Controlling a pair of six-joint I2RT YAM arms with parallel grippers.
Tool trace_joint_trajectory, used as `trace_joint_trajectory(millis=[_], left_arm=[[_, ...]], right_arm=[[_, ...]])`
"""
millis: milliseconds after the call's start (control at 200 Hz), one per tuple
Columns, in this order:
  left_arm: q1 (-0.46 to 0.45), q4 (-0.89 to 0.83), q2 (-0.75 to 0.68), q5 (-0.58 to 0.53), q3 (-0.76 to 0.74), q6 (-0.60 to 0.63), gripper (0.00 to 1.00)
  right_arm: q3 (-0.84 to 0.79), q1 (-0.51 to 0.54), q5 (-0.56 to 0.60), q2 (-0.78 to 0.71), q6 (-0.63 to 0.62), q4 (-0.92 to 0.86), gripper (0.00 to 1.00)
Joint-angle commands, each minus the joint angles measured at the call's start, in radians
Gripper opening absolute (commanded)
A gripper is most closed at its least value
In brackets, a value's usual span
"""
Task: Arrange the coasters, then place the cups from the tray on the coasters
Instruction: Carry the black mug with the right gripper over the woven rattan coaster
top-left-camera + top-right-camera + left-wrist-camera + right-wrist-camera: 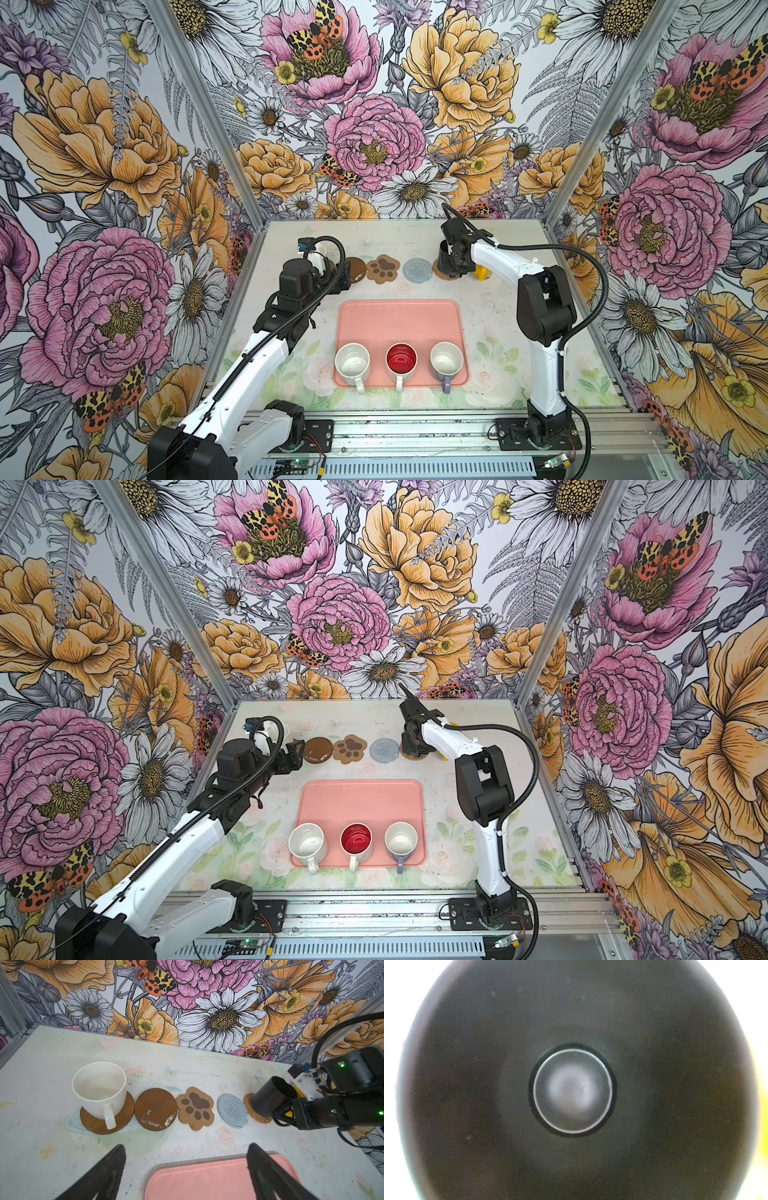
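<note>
The black cup will go down upright from my right gripper on the rattan round [449, 269] beside the grey-blue round.
Five coasters show in a row at the back: a brown disc [97, 1124] under a white cup [99, 1091], a bare brown disc [155, 1109], a paw shape [195, 1108], a grey-blue round [232, 1110] and a rattan round [256, 1114]. My right gripper [288, 1106] is shut on a black cup [272, 1097], tilted over the rattan round. The right wrist view shows only the cup's inside [571, 1091]. A yellow cup [481, 272] peeks out behind that arm. My left gripper [187, 1147] hangs open and empty between the row and the pink tray [399, 320].
Three cups stand along the tray's near edge: white [352, 362], red inside [401, 358] and lavender [446, 359], handles toward the front. The back half of the tray is bare. Floral walls close the table at the back and on both sides.
</note>
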Motion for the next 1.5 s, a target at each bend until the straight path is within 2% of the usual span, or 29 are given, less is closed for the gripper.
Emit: trace_joint_trajectory(millis=[0, 1301, 1496], left_arm=[[0.009, -0.006, -0.021, -0.011, -0.009, 0.002, 0.92], [0.018, -0.015, -0.04, -0.008, -0.012, 0.005, 0.92], [0.018, -0.015, -0.047, -0.008, -0.015, 0.005, 0.93]], right_arm=[[0.037, -0.006, 0.028, -0.003, -0.001, 0.047, 0.0], [-0.014, -0.006, 0.008, 0.017, 0.039, 0.048, 0.0], [-0.041, -0.004, 0.006, -0.002, 0.047, 0.049, 0.24]])
